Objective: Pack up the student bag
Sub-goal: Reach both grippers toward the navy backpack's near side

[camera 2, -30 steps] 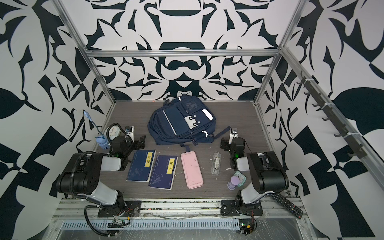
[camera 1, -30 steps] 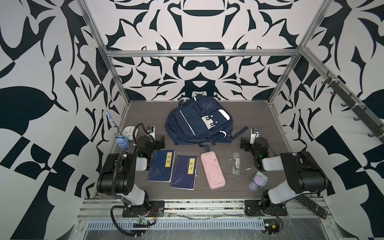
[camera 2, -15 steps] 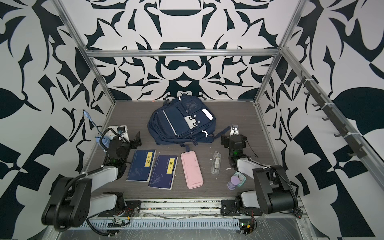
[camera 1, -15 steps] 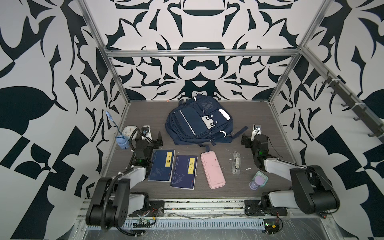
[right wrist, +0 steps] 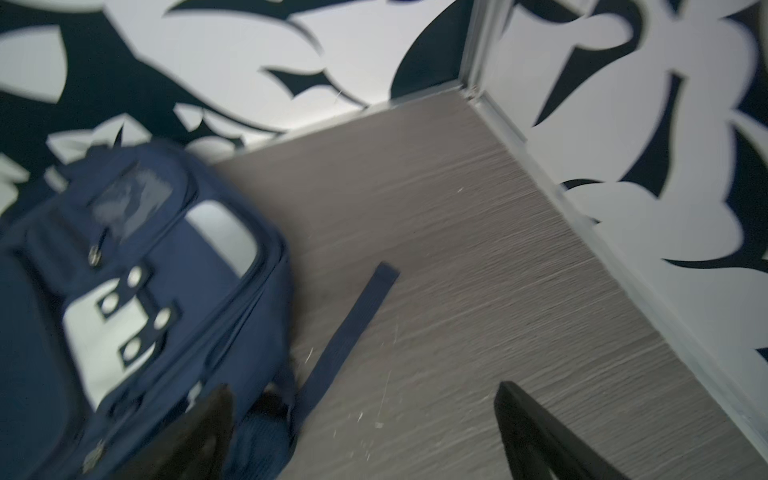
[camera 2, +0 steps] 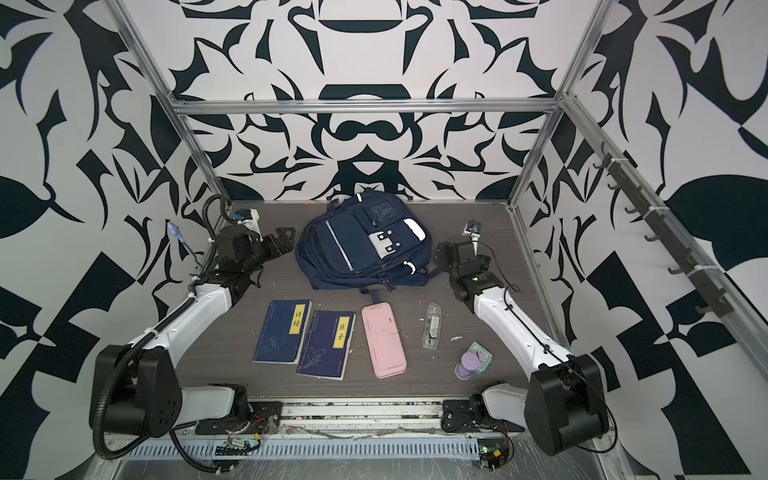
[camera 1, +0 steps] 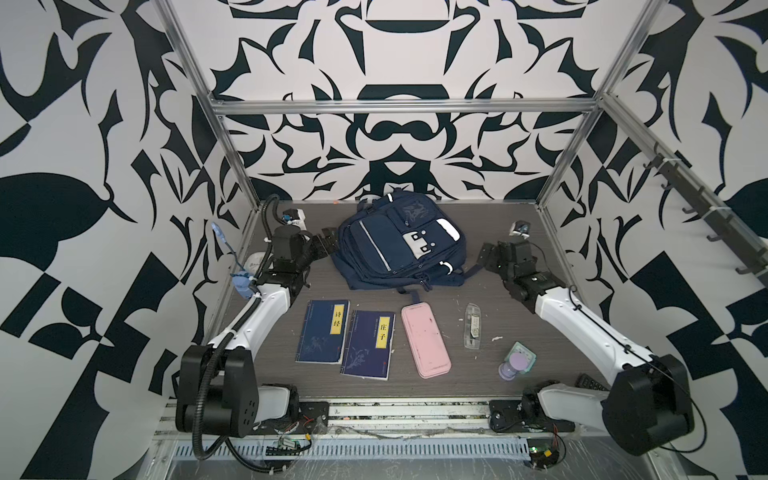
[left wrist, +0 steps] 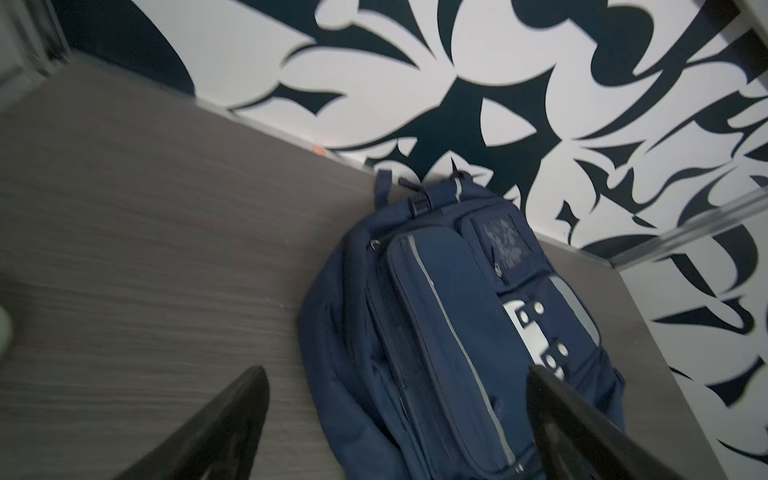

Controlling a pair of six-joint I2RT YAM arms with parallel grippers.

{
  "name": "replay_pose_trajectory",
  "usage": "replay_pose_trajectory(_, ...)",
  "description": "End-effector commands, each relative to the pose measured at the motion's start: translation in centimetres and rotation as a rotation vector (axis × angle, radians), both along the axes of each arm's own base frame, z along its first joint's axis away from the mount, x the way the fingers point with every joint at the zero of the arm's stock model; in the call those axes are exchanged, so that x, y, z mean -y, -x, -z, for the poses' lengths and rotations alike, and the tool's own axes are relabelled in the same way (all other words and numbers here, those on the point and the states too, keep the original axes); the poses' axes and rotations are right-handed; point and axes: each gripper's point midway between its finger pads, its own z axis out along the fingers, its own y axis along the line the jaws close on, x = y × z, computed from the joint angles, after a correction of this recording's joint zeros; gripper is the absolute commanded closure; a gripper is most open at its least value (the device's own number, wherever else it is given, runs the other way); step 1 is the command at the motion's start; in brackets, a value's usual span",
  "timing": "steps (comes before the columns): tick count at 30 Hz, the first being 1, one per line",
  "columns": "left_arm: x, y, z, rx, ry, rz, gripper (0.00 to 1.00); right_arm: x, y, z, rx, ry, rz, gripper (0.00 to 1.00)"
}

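Note:
The zip pull point(camera 1: 424, 285) is at the near edge of the student bag, beside the strap nearest the pink pencil case. My right gripper will close on it there.
The student bag point(camera 1: 399, 245) point(camera 2: 357, 245) is a navy backpack with white reflective strips. It lies flat at the back middle of the table, zips shut. My left gripper point(camera 1: 328, 239) point(camera 2: 284, 237) hovers open just off the bag's left edge. In the left wrist view the bag point(left wrist: 436, 332) lies beyond the open left gripper point(left wrist: 395, 374). My right gripper point(camera 1: 486, 253) point(camera 2: 440, 251) is open near the bag's right corner. In the right wrist view this gripper point(right wrist: 363, 388) is above bare table beside a loose dark strap point(right wrist: 353, 324), with the bag point(right wrist: 124, 270) to one side.
In front of the bag lie two blue books point(camera 1: 322, 330) point(camera 1: 370, 345), a pink pencil case point(camera 1: 426, 340), a clear flat case point(camera 1: 472, 330), and a small purple bottle point(camera 1: 511, 368) against a teal card. Patterned walls close in three sides.
Both arms have unfolded from near the front and reached back, bringing each gripper up beside the bag. Both grippers stayed open. Nothing on the table has moved.

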Motion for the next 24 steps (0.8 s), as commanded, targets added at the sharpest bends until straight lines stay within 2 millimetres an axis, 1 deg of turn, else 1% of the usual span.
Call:
replay_pose_trajectory(1, 4.1, 1.9, 2.3, -0.185, 0.116, 0.131, 0.01, -4.1, 0.7, 0.3, -0.070, 0.022, -0.149, 0.00)
replay_pose_trajectory(4, 6.5, 2.3, 3.5, -0.254, 0.154, 0.186, 0.00, -7.6, 1.1, 1.4, -0.114, -0.015, -0.267, 0.01)
replay_pose_trajectory(6, 7.9, 2.8, 4.3, -0.297, 0.184, 0.206, 0.06, -9.7, 1.5, 1.9, -0.127, -0.036, -0.331, 0.03)
replay_pose_trajectory(8, 9.0, 3.1, 5.1, -0.327, 0.194, 0.209, 0.10, -11.1, 1.7, 2.4, -0.137, -0.058, -0.375, 0.05)
replay_pose_trajectory(9, 9.6, 3.3, 5.6, -0.350, 0.204, 0.208, 0.13, -12.1, 1.9, 2.6, -0.149, -0.086, -0.412, 0.06)
replay_pose_trajectory(11, 10.7, 3.6, 6.2, -0.388, 0.242, 0.223, 0.16, -13.3, 2.1, 3.0, -0.166, -0.116, -0.439, 0.07)
replay_pose_trajectory(12, 11.2, 3.7, 6.4, -0.402, 0.266, 0.234, 0.20, -13.8, 2.1, 3.3, -0.178, -0.131, -0.451, 0.08)
replay_pose_trajectory(17, 13.1, 4.0, 7.1, -0.432, 0.347, 0.257, 0.23, -15.3, 2.4, 4.3, -0.213, -0.157, -0.489, 0.10)
replay_pose_trajectory(18, 13.6, 4.0, 7.2, -0.435, 0.358, 0.264, 0.24, -16.0, 2.5, 5.2, -0.237, -0.158, -0.509, 0.14)
replay_pose_trajectory(19, 14.4, 4.1, 7.3, -0.446, 0.379, 0.282, 0.24, -16.4, 2.6, 5.7, -0.255, -0.158, -0.520, 0.18)
replay_pose_trajectory(21, 15.3, 4.1, 7.5, -0.460, 0.394, 0.301, 0.24, -16.8, 2.6, 6.2, -0.266, -0.161, -0.530, 0.24)
replay_pose_trajectory(24, 15.9, 3.9, 8.0, -0.476, 0.401, 0.304, 0.26, -17.3, 2.7, 6.6, -0.277, -0.165, -0.544, 0.32)
